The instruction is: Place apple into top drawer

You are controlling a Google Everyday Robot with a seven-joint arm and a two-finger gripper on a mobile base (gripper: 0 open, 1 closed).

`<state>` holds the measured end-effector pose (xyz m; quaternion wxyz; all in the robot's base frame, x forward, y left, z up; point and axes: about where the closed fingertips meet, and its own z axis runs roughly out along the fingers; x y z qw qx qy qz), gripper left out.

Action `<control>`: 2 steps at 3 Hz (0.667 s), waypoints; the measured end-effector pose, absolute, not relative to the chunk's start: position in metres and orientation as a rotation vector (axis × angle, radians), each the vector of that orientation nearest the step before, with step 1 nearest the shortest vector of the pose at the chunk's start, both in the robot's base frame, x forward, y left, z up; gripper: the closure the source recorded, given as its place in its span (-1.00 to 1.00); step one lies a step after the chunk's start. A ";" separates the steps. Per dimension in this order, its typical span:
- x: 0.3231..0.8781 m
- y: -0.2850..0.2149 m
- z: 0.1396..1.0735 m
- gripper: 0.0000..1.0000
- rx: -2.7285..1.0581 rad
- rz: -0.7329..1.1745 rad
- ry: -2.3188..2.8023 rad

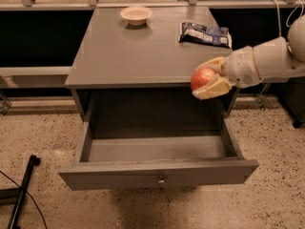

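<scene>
Next, I let go of the apple on the drawer's bare bottom (188, 140), between the middle of the drawer and its side nearest my arm.
The red-orange apple (202, 77) sits between the cream fingers of my gripper (209, 78), which is shut on it. The gripper holds it in the air just off the front right edge of the grey cabinet top (128, 51), above the right part of the top drawer (157, 171). The drawer is pulled fully open; its flat front panel has a small metal knob (161, 180) at the centre. Its inside shows bare grey wood. My white arm (271, 58) comes in from the right.
A cream shallow bowl (136, 15) stands at the back of the cabinet top. A dark blue snack bag (205, 33) lies at the back right. A black stand leg (21, 194) lies on the speckled floor at the lower left.
</scene>
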<state>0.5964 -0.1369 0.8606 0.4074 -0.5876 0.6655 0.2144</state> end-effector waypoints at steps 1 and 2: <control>0.589 -0.144 0.849 1.00 -1.481 0.542 1.700; 0.594 -0.150 0.810 1.00 -1.468 0.604 1.749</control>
